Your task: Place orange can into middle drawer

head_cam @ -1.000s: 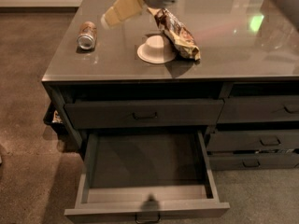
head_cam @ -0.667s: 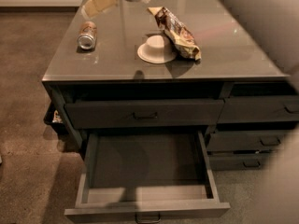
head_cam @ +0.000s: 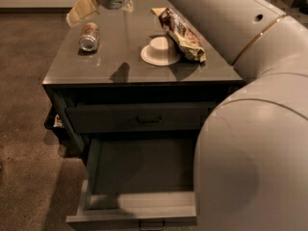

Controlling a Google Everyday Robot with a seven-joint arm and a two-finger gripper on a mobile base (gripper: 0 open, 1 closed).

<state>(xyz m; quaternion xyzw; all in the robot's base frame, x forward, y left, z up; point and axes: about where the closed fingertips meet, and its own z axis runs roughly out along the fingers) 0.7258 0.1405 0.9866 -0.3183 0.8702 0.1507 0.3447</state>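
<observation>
The orange can is next: next my gripper goes to it and closes around the can's body (head_cam: 89,31), just behind the can's silver end.
The orange can (head_cam: 89,36) lies on its side on the grey cabinet top (head_cam: 120,57), near the back left, its silver end facing me. My gripper (head_cam: 99,12) hangs just above and behind the can, open, with pale fingers (head_cam: 81,9) spread and nothing held. The middle drawer (head_cam: 137,170) is pulled out below the cabinet front; its inside holds nothing and its handle (head_cam: 151,224) sits at the bottom edge. My arm (head_cam: 250,129) covers the drawer's right part.
A white bowl turned upside down on a plate (head_cam: 160,51) and a brown crinkled snack bag (head_cam: 182,29) sit mid-top, right of the can. The shut top drawer (head_cam: 139,118) is above the open one. Brown carpet (head_cam: 24,129) lies left.
My gripper has moved left from above the bowl and bag to above the can. My arm has swung in and now fills the right side. The can has not moved.
</observation>
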